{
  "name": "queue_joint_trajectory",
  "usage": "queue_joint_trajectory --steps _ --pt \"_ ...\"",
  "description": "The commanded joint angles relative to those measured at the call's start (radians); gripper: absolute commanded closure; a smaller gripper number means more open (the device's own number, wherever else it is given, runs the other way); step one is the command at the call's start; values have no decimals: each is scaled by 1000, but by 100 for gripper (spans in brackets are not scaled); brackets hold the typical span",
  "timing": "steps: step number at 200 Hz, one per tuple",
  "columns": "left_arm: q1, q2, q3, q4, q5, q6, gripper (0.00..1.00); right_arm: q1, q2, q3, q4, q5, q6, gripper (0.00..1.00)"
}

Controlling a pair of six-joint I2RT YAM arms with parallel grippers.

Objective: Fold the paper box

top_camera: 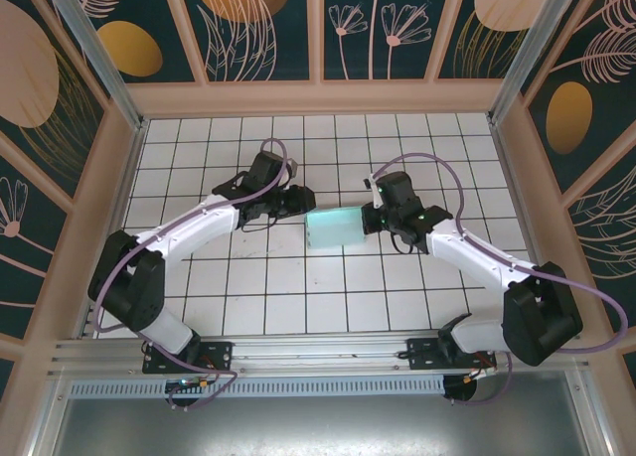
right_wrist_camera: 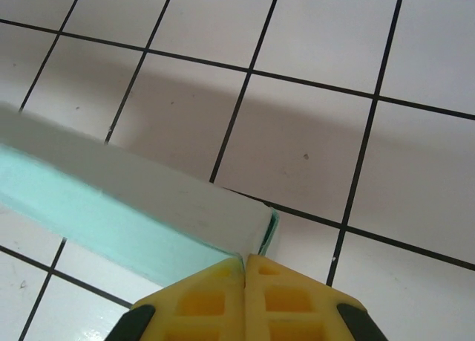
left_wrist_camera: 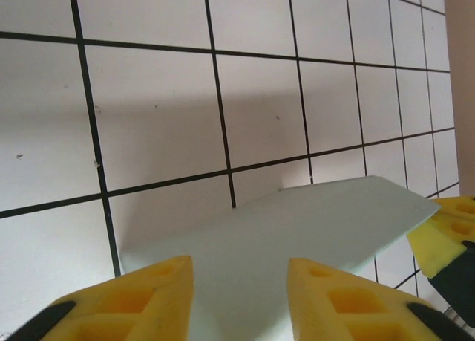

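The pale panel lies loose beyond my open left gripper while my right gripper pinches its other end, so next I pinch the box's near corner [top_camera: 312, 216] with my left gripper.
The pale mint paper box [top_camera: 335, 228] sits at the middle of the tiled table between both arms. My left gripper [top_camera: 301, 202] is at its far left corner. In the left wrist view that gripper [left_wrist_camera: 241, 263] stands open, its yellow fingers apart, with a pale panel of the box [left_wrist_camera: 297, 222] lying across the gap beyond them. My right gripper [top_camera: 370, 218] is at the box's right end. In the right wrist view it [right_wrist_camera: 245, 258] is shut on the thin edge at the corner of the box wall [right_wrist_camera: 111, 200].
White tiles with black grout lines cover the table [top_camera: 248, 277]. Wooden walls [top_camera: 318, 96] close in the back and both sides. A metal rail [top_camera: 318, 352] runs along the near edge by the arm bases. A yellow finger of the right gripper [left_wrist_camera: 444, 229] shows past the panel in the left wrist view.
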Motion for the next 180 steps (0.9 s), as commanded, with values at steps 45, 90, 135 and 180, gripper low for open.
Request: queue_joint_trajectory --steps 45,90,135,180 --pt "-14 -62 -59 -4 -84 98 52 8 13 54 -65 43 37 100" --pt "-17 -189 -140 102 -108 135 30 3 57 124 -144 67 99 100" --pt "-21 -247 -234 159 -119 180 31 2 78 159 -187 74 110 100" --pt "-42 -242 -248 164 -136 248 43 0 109 198 -229 74 118 100"
